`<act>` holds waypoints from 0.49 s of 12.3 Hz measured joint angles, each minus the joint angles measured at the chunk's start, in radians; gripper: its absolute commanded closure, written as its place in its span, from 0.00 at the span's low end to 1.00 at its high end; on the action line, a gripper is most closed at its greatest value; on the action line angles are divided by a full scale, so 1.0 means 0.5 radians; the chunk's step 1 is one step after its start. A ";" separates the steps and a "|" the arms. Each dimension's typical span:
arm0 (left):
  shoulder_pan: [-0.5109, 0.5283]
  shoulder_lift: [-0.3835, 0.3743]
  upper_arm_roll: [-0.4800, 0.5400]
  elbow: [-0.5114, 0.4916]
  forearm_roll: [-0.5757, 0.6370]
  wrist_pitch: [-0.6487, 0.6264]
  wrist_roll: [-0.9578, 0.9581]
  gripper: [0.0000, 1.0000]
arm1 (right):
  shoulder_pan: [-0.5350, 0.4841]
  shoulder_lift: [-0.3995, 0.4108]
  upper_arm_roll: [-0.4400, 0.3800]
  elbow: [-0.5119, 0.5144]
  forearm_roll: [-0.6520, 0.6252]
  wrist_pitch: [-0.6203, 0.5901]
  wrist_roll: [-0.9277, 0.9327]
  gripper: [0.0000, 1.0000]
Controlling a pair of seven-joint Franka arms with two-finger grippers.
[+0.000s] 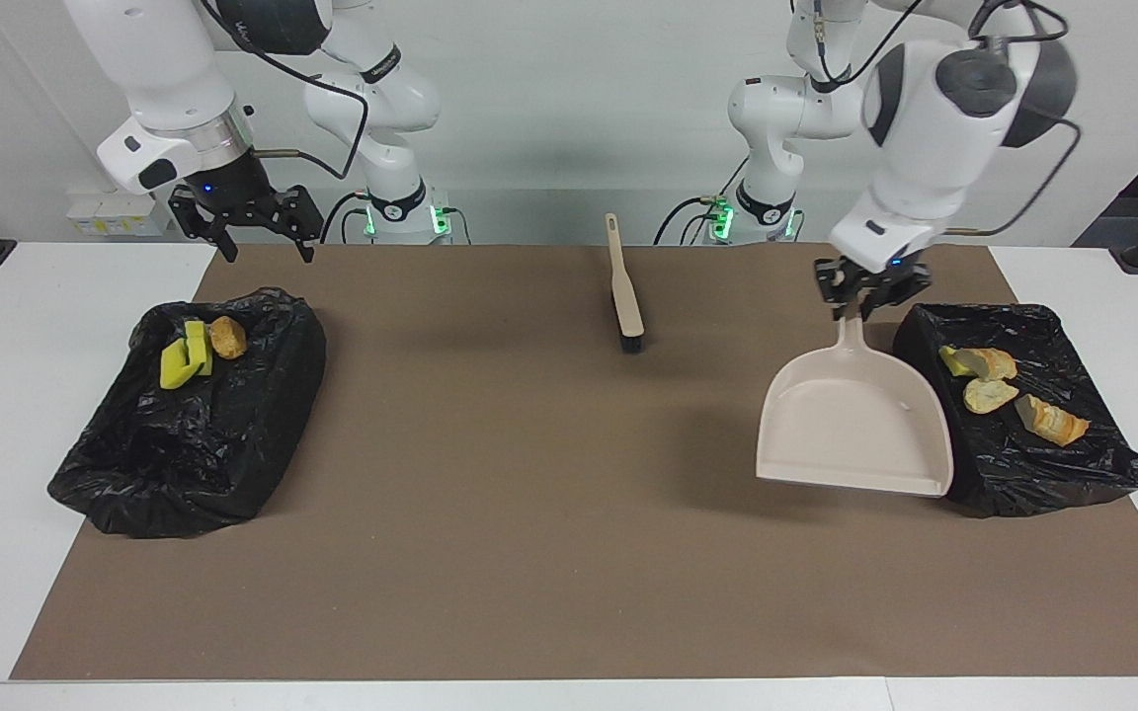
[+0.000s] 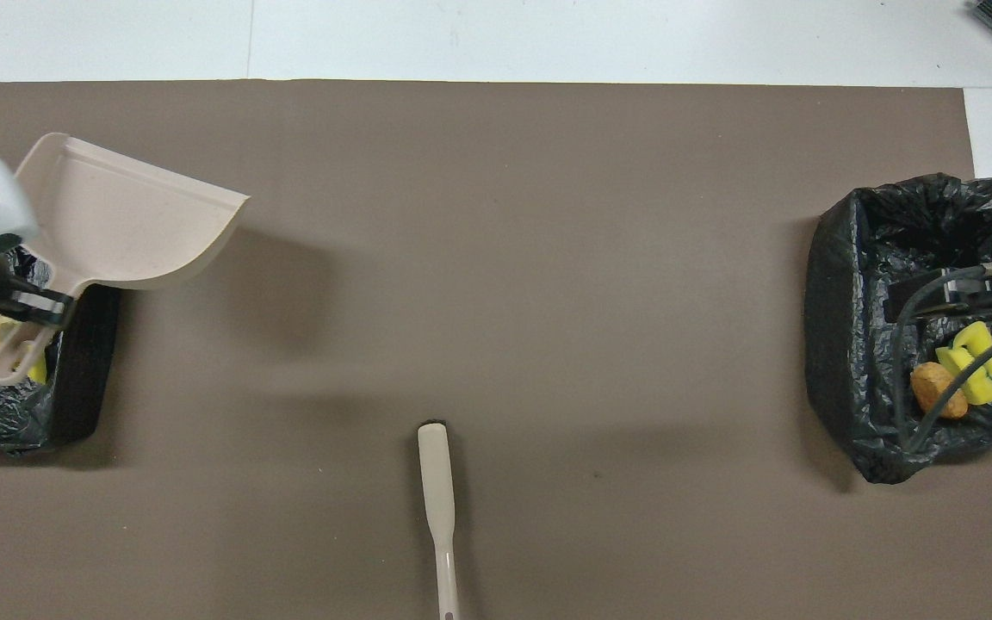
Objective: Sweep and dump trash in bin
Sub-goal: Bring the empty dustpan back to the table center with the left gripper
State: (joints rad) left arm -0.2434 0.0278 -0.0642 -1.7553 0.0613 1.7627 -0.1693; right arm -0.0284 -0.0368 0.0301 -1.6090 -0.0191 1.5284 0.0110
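Next, the left gripper sets the beige dustpan on the open brown mat (image 2: 492, 263) beyond the beige brush's black bristles. The dustpan now hangs over the mat beside the bin.
My left gripper (image 1: 868, 299) is shut on the handle of the beige dustpan (image 1: 851, 425), which hangs empty over the brown mat beside the black-lined bin (image 1: 1033, 474) at the left arm's end. Four pieces of trash lie in that bin: a yellow scrap (image 1: 979, 362), a tan bread chunk, a beige chunk (image 1: 990, 395) and an orange-streaked one (image 1: 1053, 422). In the overhead view the dustpan (image 2: 126, 220) and my left gripper (image 2: 31, 308) cover most of them. My right gripper (image 1: 268, 252) stands open above the other bin (image 1: 194, 444), which holds yellow sponge pieces (image 1: 184, 360) and a brown chunk (image 1: 228, 338).
The beige brush (image 1: 625, 286) with black bristles lies on the mat (image 1: 529, 513) between the two arm bases, handle toward the robots. The right arm's cable (image 2: 918, 379) hangs over its bin in the overhead view. White table shows around the mat.
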 measured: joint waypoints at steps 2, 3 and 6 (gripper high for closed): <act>-0.194 0.053 -0.003 -0.048 -0.062 0.217 -0.214 1.00 | 0.000 0.000 0.000 0.000 0.000 0.000 0.000 0.00; -0.260 0.069 -0.002 -0.058 -0.097 0.262 -0.254 1.00 | 0.000 0.000 0.000 0.000 0.000 0.000 0.000 0.00; -0.499 0.225 0.002 -0.102 -0.122 0.616 -0.634 1.00 | 0.000 0.000 0.000 0.000 0.000 0.000 0.000 0.00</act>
State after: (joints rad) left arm -0.4928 0.1403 -0.0632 -1.8061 0.0003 2.0707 -0.4865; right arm -0.0284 -0.0369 0.0301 -1.6090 -0.0191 1.5284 0.0110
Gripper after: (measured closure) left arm 0.687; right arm 0.000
